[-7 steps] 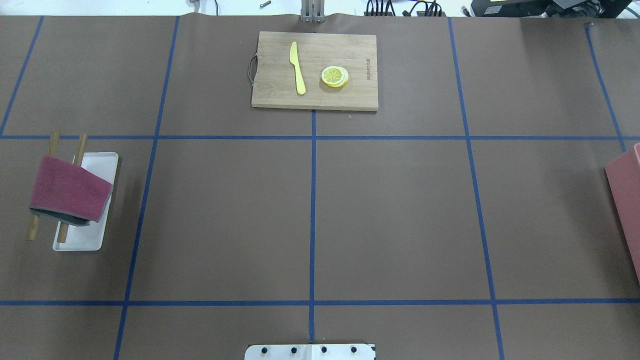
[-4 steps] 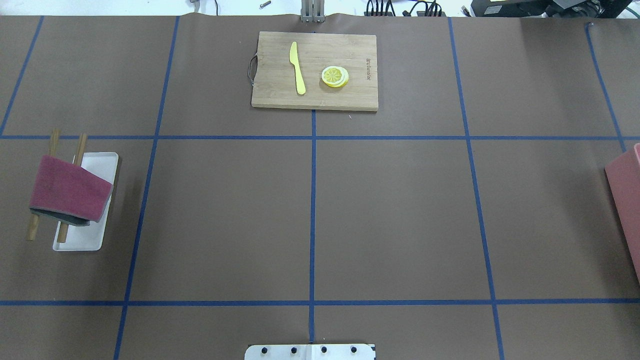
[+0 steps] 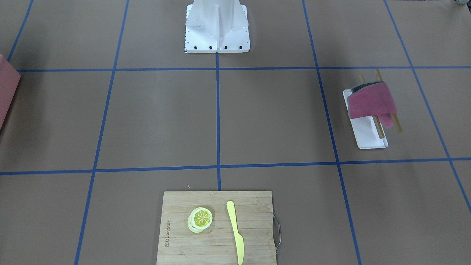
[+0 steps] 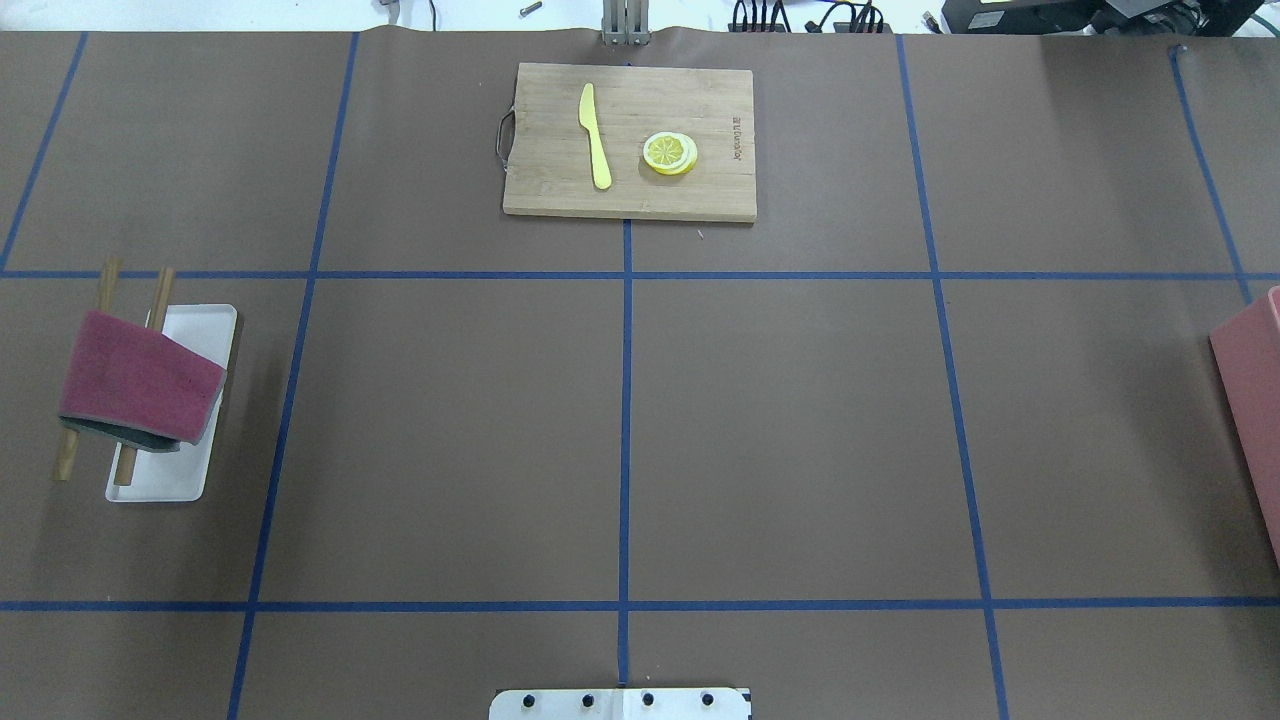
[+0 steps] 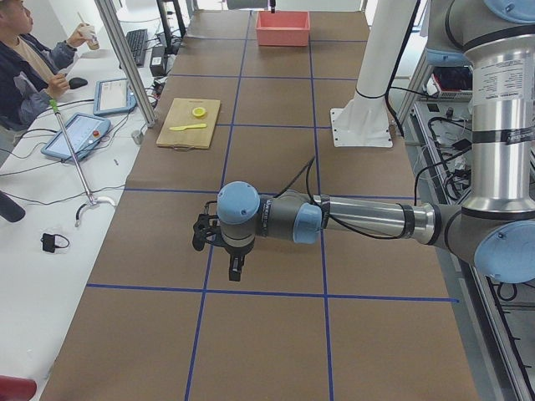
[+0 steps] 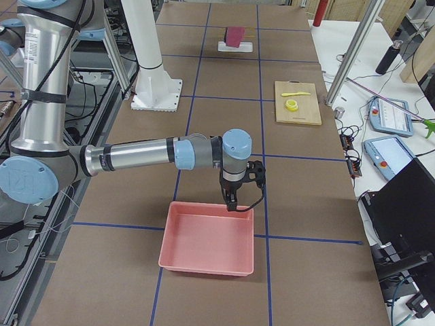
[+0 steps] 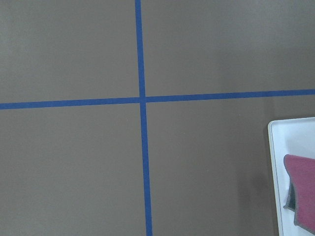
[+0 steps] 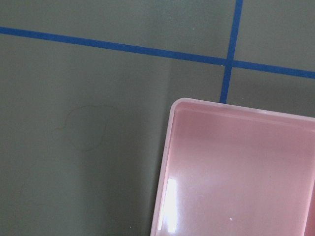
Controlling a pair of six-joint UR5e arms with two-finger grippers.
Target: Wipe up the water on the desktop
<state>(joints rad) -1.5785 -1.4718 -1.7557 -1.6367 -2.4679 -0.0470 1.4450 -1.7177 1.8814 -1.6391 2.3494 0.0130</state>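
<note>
The cloth can wipe the desktop. So next my left gripper closes on the dark red cloth's fold [image 3: 388, 98], halfway along the higher wooden bar of the rack.
The desktop [image 4: 800, 430] is a matte brown surface with blue tape lines. I see no clear puddle on it; the right wrist view shows only a faint curved outline [image 8: 86, 128]. A dark red cloth [image 4: 135, 375] hangs over a wooden rack [image 4: 160, 285] on a white tray [image 4: 175, 480] at the table's left side, and its edge shows in the left wrist view [image 7: 302, 187]. My left gripper [image 5: 236, 269] hangs over the desktop beside that tray. My right gripper [image 6: 232, 202] hangs over the far rim of a pink bin [image 6: 207, 241]. I cannot tell whether either gripper is open.
A bamboo cutting board [image 4: 550, 190] with a yellow knife [image 4: 595, 135] and lemon slices [image 4: 670, 153] lies at the far middle. The pink bin [image 4: 1250, 380] sits at the table's right edge. The robot's white base [image 4: 620, 703] stands at the near middle.
</note>
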